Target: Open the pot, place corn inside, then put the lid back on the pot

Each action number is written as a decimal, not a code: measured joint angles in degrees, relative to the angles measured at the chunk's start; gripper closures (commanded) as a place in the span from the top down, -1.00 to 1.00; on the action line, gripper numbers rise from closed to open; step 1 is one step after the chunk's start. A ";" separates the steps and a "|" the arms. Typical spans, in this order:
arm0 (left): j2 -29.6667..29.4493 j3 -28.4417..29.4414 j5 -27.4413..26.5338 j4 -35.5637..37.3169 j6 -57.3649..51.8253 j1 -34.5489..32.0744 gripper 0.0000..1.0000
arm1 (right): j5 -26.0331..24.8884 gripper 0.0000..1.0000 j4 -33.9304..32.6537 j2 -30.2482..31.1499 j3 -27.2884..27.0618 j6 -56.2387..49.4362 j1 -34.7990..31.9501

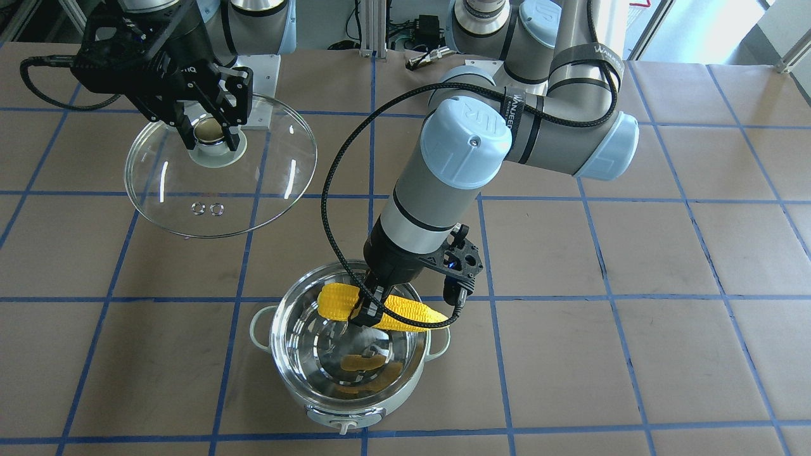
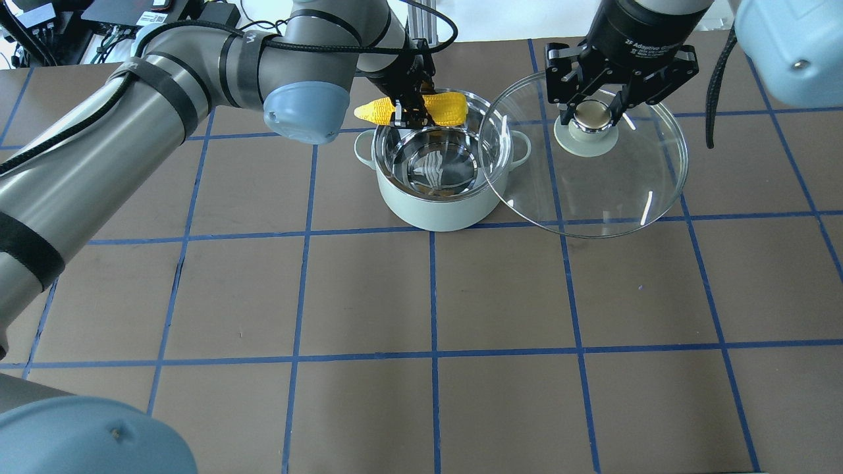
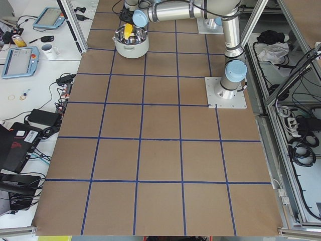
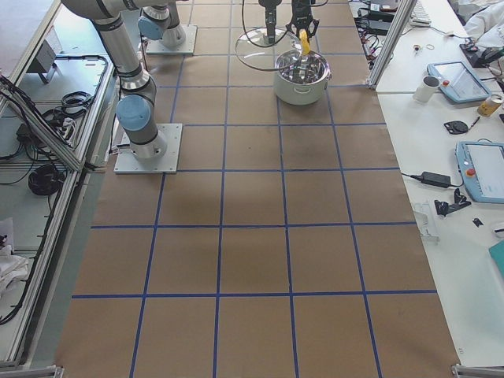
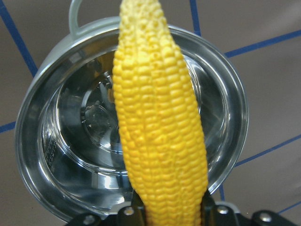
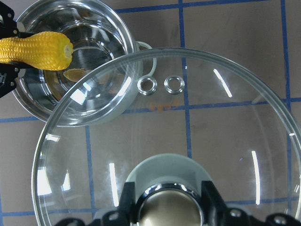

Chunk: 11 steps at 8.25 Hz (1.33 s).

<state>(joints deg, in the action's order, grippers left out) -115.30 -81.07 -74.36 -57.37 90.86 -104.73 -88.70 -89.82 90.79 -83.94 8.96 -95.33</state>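
Note:
My left gripper should let the yellow corn drop onto the steel bottom of the mint-green pot (image 1: 350, 339) (image 5: 110, 117).
The mint-green pot (image 2: 435, 209) stands open, its steel inside (image 1: 355, 354) bare. My left gripper (image 2: 409, 118) is shut on the yellow corn (image 2: 448, 108) and holds it level just above the pot's rim; the corn fills the left wrist view (image 5: 160, 136) over the pot (image 5: 51, 141). My right gripper (image 2: 591, 112) is shut on the beige knob of the glass lid (image 2: 619, 191), held in the air beside the pot, its edge overlapping the pot's rim. In the front view the lid (image 1: 253, 190) hangs under the right gripper (image 1: 212, 133), the corn (image 1: 405, 310) under the left gripper (image 1: 370, 310).
Brown table (image 2: 435, 296) with blue tape grid. The left arm's black cable (image 1: 329, 209) loops beside the pot. Monitors, pendants and a mug (image 3: 49, 50) lie on side benches beyond the table's edge.

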 measured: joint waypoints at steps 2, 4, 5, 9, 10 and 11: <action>-1.39 0.07 0.00 1.01 1.35 -1.37 -1.00 | -0.01 0.06 -0.04 -0.03 0.00 0.00 0.07; -2.43 0.06 -0.01 2.15 2.74 -2.68 -1.00 | 0.01 0.06 -0.04 -0.03 0.00 -0.04 0.10; -2.78 0.04 -0.08 3.03 2.81 -2.90 -1.00 | 0.01 0.06 -0.02 -0.02 0.00 -0.07 0.09; -5.21 -0.20 -0.09 9.97 2.34 -3.02 -0.70 | -0.09 0.06 -0.05 -0.07 0.04 -0.09 0.18; -5.30 -0.32 -0.05 10.61 2.24 -3.02 -0.55 | -0.10 0.06 -0.03 -0.06 0.06 -0.09 0.20; -5.19 -0.54 -0.02 10.89 2.18 -3.02 0.04 | -0.12 0.06 -0.01 -0.06 0.07 -0.09 0.22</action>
<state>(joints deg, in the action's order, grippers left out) -120.49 -81.61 -74.38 -46.48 93.03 -107.75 -88.82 -89.83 90.73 -83.86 8.88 -95.11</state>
